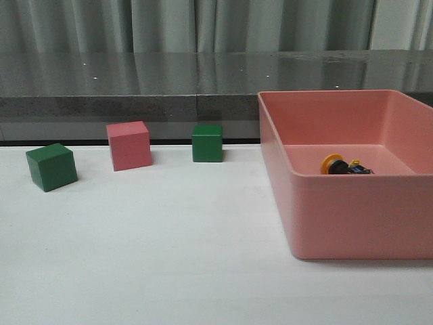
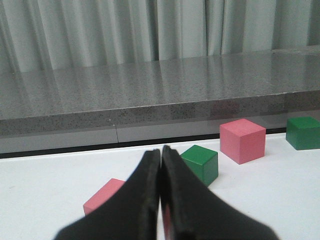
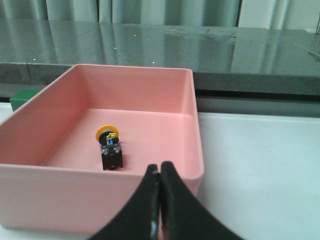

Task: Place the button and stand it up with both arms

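Observation:
My right gripper is going to close on the black-blue base (image 1: 358,169) (image 3: 111,155) of the button in the pink bin, so that the yellow cap stays free.
The button (image 1: 344,165), with a yellow cap and black-blue base, lies on its side on the floor of the pink bin (image 1: 318,223). It also shows in the right wrist view (image 3: 109,146), cap pointing away from the camera. My right gripper (image 3: 160,170) is shut and empty, outside the bin's near wall (image 3: 75,195). My left gripper (image 2: 161,154) is shut and empty, low over the white table near a green cube (image 2: 201,163). Neither arm shows in the front view.
On the table's far left stand a green cube (image 1: 51,166), a pink cube (image 1: 129,145) and a second green cube (image 1: 207,143). The left wrist view shows another pink cube (image 2: 104,197) close by the fingers. A grey counter (image 1: 135,88) runs behind the table.

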